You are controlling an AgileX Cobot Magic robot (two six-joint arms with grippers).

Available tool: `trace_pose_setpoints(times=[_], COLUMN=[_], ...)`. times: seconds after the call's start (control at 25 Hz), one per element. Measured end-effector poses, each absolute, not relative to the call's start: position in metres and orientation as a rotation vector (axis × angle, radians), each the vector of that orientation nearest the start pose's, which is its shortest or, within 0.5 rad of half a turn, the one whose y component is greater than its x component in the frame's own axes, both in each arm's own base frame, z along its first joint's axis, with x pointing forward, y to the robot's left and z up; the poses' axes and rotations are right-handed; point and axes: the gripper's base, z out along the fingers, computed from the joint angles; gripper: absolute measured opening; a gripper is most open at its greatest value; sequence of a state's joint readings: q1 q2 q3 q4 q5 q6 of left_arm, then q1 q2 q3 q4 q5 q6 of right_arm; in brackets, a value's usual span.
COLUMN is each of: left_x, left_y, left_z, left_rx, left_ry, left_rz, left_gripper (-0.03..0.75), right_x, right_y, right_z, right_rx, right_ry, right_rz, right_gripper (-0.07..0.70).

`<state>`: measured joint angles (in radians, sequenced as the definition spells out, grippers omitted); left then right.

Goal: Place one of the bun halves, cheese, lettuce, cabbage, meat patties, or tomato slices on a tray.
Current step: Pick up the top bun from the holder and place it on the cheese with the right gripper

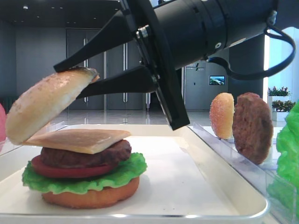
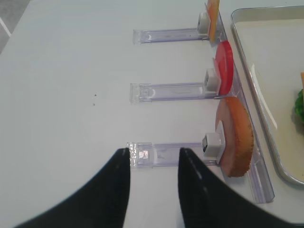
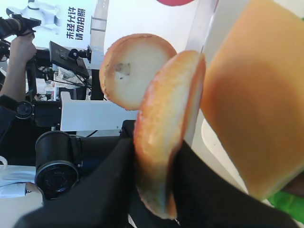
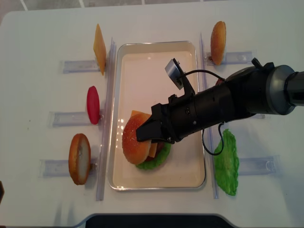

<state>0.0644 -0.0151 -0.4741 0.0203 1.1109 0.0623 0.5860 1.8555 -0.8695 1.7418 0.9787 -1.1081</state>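
I should release the sesame bun half from my right gripper onto the cheese slice topping the stack (image 4: 147, 133) (image 3: 267, 102) on the white tray.
My right gripper (image 4: 141, 135) is shut on a sesame bun half (image 1: 44, 107), holding it tilted just above a stack on the white tray (image 4: 156, 57). From the top down, the stack is a cheese slice (image 1: 79, 139), a meat patty (image 1: 93, 156), a tomato slice (image 1: 60, 171), lettuce (image 1: 93, 182) and an orange bun base (image 1: 93, 198). In the right wrist view the black fingers (image 3: 116, 175) clamp the bun's (image 3: 164, 133) rim. My left gripper (image 2: 154, 153) hangs open over bare table beside a clear rack (image 2: 161, 154), holding nothing.
Clear racks left of the tray hold a cheese slice (image 4: 99, 47), a tomato slice (image 4: 93, 104) and a bun (image 4: 79, 158). Right of the tray stand another bun (image 4: 218, 35), a patty (image 1: 252, 126) and a lettuce leaf (image 4: 226, 161).
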Motion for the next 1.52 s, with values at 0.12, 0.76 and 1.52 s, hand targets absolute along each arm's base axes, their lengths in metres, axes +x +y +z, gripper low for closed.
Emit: trace_pose_setpoints(times=[0.12, 0.76, 1.52], left_x=[-0.007, -0.007, -0.007], left_y=[0.001, 0.001, 0.001], left_z=[0.266, 0.266, 0.266], left_rx=[-0.004, -0.004, -0.004], left_ry=[2.107, 2.107, 2.107], left_rz=[0.101, 0.101, 0.101], left_gripper=[0.265, 0.265, 0.265], right_x=[0.235, 0.244, 0.248], right_y=[0.245, 0.235, 0.233], right_z=[0.169, 0.172, 0.167], right_rx=[-0.406, -0.367, -0.326], right_ry=[2.468, 2.440, 2.465], right_rz=[1.731, 1.767, 1.680], right_gripper=[0.211, 0.211, 0.228])
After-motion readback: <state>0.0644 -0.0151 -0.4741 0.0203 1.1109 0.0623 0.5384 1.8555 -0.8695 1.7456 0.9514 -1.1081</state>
